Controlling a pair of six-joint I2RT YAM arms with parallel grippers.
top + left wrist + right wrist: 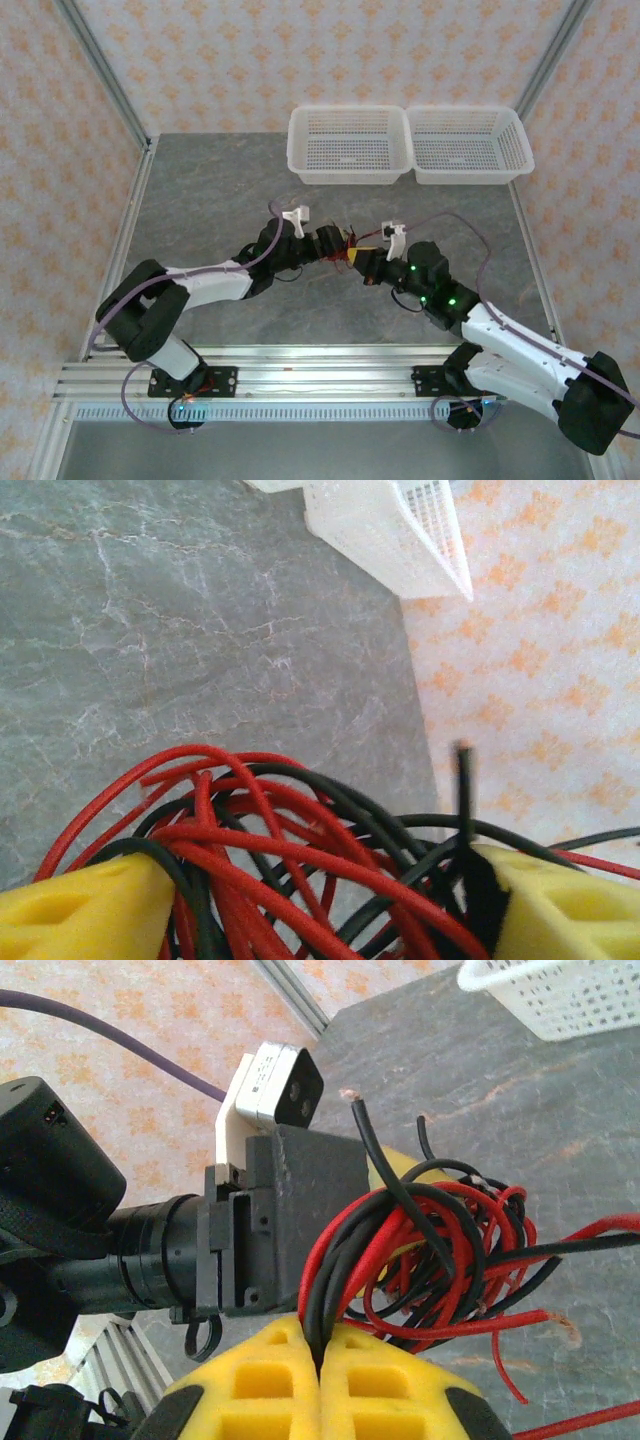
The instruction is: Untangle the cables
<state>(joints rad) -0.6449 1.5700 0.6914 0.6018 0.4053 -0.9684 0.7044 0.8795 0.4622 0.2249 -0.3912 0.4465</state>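
The fingers of my left gripper are open around the knot, so next I put the cables down and take the parts of the cables [350,1252] beside the knot with my right gripper.
The cables [348,251] are a small knot of thin red and black strands held above the grey table between my two grippers. In the left wrist view the tangle [280,850] fills the wide gap of my left gripper [325,910]. Its yellow fingers [80,910] stand far apart, with strands draped over the left one. My right gripper [320,1350] is shut on a few red and black strands that rise from its fingertips into the knot [440,1240]. In the top view the left gripper [338,246] and right gripper [362,262] nearly touch.
Two white perforated baskets [347,145] [470,145] stand side by side at the table's far edge. The left arm's black wrist and white camera [275,1085] sit close in front of my right gripper. Loose red ends stick out in the air above the table [560,1330].
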